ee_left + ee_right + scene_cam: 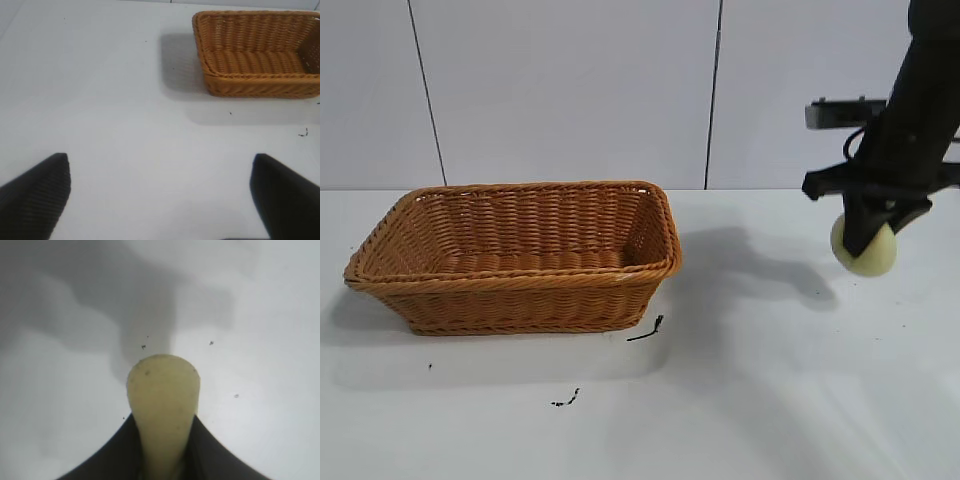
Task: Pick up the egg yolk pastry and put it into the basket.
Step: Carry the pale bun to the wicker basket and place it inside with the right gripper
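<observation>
My right gripper is to place the egg yolk pastry inside the basket (545,257), just behind the middle of its front rim. It will let go of the pastry there.
The egg yolk pastry (869,255), a pale yellow-green lump, is pinched in my right gripper (866,240) at the right of the exterior view, lifted above the white table. In the right wrist view the pastry (162,400) is squeezed between the two dark fingers (120,450). The orange-brown wicker basket (520,285) stands on the table at the left, well apart from the pastry, and looks empty. It also shows in the left wrist view (260,82). My left gripper (160,192) is open and empty over bare table, out of the exterior view.
The white table (770,380) carries small dark specks (646,331) in front of the basket. A white panelled wall (570,90) stands behind. The pastry's shadow falls on the table between basket and right gripper.
</observation>
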Robot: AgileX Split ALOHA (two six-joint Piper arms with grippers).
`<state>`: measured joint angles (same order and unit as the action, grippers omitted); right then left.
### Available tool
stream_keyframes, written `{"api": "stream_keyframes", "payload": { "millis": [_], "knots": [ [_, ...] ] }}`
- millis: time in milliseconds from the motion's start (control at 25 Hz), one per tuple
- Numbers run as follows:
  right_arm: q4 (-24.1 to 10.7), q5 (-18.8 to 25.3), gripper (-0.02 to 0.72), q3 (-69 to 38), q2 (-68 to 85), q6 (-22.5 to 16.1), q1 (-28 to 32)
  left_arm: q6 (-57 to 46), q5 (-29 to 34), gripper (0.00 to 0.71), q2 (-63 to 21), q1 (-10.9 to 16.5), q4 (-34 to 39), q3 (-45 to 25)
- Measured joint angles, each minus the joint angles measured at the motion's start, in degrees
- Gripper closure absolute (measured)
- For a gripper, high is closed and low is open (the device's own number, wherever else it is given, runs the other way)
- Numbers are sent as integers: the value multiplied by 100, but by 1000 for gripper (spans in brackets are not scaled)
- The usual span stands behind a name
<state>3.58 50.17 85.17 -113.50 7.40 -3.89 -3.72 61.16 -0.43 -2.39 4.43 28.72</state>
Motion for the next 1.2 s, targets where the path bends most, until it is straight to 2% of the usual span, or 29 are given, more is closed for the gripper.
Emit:
{"api": "stream_keyframes", "payload": {
  "millis": [160,280,520,640,800,1000,1200],
  "knots": [
    [0,699,599,749,80,-6,0,0,0,14,0,0,0,0],
    [-5,927,599,1170,80,-83,-32,0,0,14,0,0,0,0],
    [-19,1011,601,1730,46,-125,-466,0,0,14,0,0,0,0],
    [-19,1043,601,2144,-68,-184,-899,0,0,14,0,0,0,0],
    [-23,1167,601,2936,-441,-255,-1765,0,0,14,0,0,0,0],
    [-23,1178,601,3424,-805,-307,-2408,0,0,14,0,0,0,0],
    [-23,907,601,3567,-1190,-346,-3024,0,0,14,0,0,0,0]
  ]
}}
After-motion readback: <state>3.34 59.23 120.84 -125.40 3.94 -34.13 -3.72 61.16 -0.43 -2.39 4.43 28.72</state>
